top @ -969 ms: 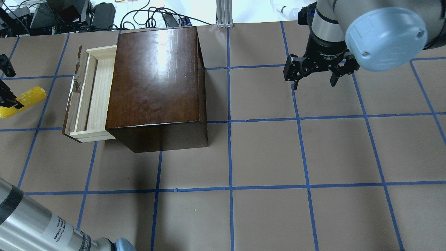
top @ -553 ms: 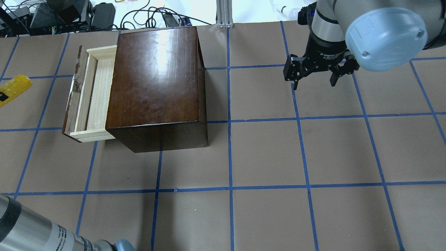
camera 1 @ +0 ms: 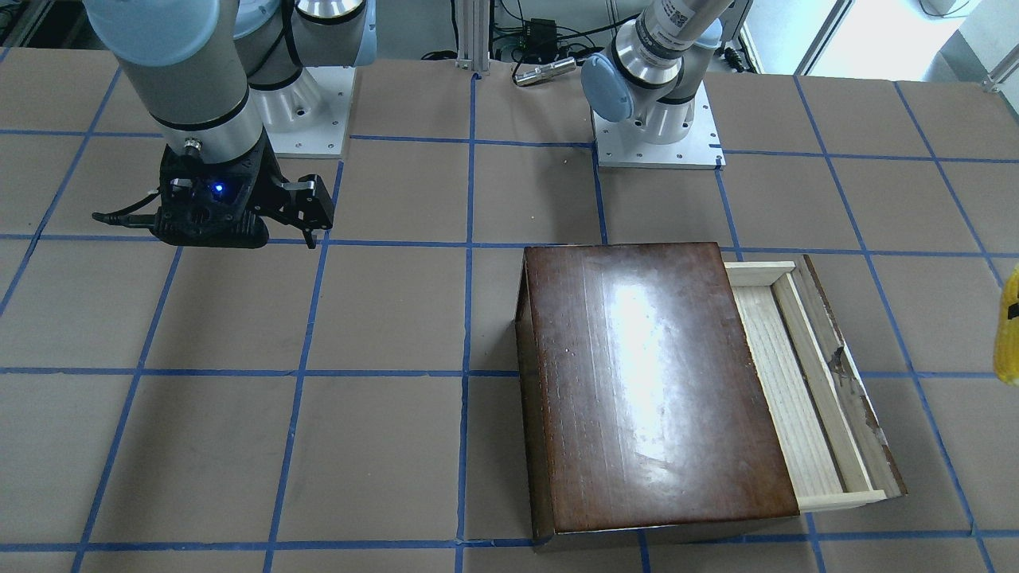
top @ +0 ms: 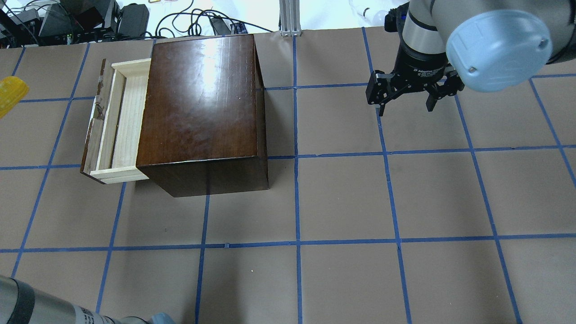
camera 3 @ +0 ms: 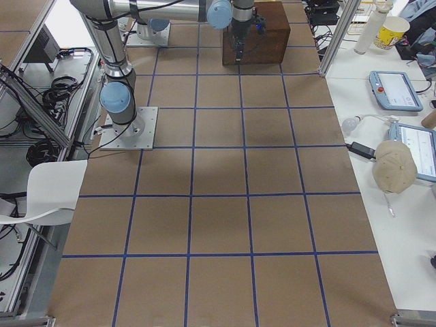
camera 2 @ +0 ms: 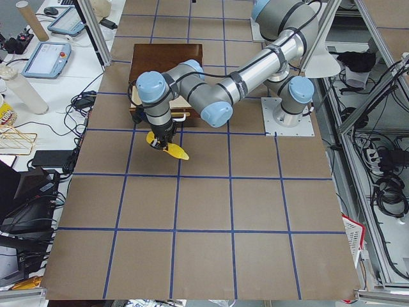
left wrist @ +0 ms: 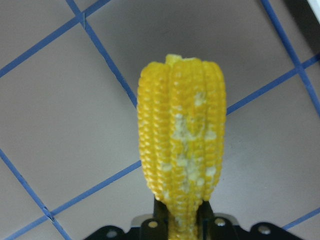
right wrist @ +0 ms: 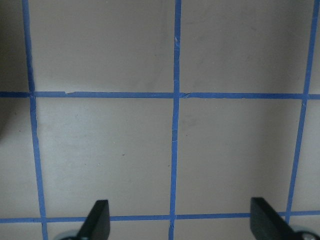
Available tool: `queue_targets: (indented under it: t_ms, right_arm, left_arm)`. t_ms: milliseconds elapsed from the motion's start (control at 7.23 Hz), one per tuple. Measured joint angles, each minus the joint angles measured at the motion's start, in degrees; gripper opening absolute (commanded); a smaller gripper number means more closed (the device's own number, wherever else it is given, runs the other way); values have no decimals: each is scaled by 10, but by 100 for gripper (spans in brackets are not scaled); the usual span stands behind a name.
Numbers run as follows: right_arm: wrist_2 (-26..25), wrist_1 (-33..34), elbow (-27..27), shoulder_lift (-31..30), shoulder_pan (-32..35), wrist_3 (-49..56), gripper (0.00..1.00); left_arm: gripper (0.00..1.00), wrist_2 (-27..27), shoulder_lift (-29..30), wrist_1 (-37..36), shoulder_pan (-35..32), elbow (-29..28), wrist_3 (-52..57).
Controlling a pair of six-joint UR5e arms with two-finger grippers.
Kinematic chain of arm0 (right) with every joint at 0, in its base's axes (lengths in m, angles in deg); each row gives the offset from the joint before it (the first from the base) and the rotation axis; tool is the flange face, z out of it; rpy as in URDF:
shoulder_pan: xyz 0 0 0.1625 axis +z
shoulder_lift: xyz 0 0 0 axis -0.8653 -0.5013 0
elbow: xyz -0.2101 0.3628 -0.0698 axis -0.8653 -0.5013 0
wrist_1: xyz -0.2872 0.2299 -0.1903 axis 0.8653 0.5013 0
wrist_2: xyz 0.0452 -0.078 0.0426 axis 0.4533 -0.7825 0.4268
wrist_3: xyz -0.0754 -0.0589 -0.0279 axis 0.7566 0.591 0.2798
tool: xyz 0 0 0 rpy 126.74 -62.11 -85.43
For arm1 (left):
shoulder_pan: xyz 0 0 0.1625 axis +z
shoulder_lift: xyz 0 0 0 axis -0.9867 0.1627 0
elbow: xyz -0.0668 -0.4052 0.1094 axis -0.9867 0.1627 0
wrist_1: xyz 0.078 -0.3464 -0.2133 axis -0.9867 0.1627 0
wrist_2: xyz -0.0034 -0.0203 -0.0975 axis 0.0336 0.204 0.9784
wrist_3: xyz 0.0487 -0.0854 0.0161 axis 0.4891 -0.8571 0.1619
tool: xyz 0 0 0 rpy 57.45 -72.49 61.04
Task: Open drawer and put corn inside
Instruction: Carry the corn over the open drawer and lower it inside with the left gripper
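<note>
I will let go of the corn with my left gripper on the pale bottom of the open drawer (camera 1: 798,380), close to the drawer's outer side.
The corn (left wrist: 182,145) is a yellow cob held roughly level in my left gripper (left wrist: 182,212), which is shut around its middle above the brown table. In the overhead view only part of the corn (top: 8,92) shows, at the left edge, left of the drawer (top: 119,126). The drawer is pulled out of the dark-brown box (top: 202,99) and is empty. The corn also shows at the right edge of the front view (camera 1: 1008,334), apart from the drawer (camera 1: 804,382). My right gripper (top: 406,108) is open and empty, well right of the box.
An aluminium post (top: 290,18) and cables lie beyond the table's far edge. The two arm bases (camera 1: 657,135) stand at the robot's side of the table. Blue tape lines grid the brown table top (top: 342,198).
The corn in my left gripper has moved toward the far left and is now mostly out of the overhead view. My left gripper has risen. The right arm has not moved.
</note>
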Motion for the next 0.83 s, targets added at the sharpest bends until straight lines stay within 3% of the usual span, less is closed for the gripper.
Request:
queue_targets:
  t_ms: [830]
  right_arm:
    - [1, 0, 0, 0, 0, 0, 100]
  left_arm:
    - [0, 6, -54, 57, -154, 16, -352]
